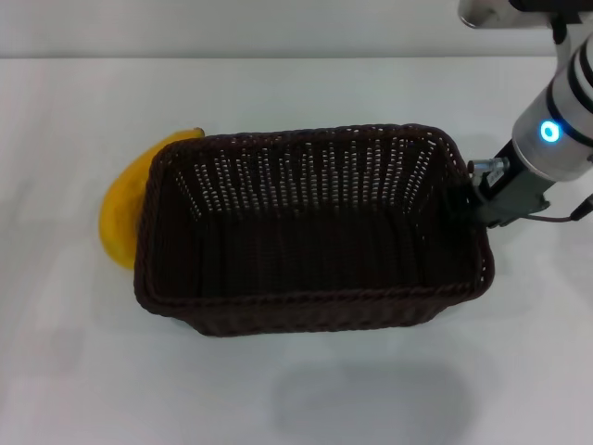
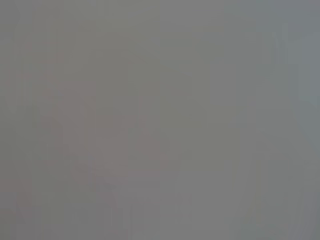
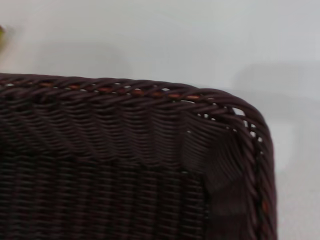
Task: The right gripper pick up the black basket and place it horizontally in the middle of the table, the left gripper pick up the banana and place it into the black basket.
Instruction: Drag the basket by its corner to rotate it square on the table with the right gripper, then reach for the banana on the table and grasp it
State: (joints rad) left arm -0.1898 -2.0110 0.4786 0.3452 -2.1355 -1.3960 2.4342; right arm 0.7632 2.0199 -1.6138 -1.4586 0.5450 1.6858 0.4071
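Observation:
My left gripper needs to grab the curved middle of the yellow banana [image 1: 120, 200], between its two ends, next to the black basket.
The black basket [image 1: 315, 232] lies lengthwise across the middle of the white table [image 1: 74, 371], open side up. A faint shadow on the table in front of it is detached from it, but the basket rests on the surface. My right gripper [image 1: 471, 199], on the white arm with the blue ring light, grips the basket's right end rim. The right wrist view shows the basket's braided rim and corner [image 3: 150, 130] close up. The yellow banana [image 1: 125, 209] lies at the basket's left end, partly hidden behind it. The left gripper is out of view; the left wrist view shows only plain grey.
The table's far edge [image 1: 278, 57] runs across the top of the head view. A grey piece of the robot [image 1: 500, 11] hangs at the top right above the right arm.

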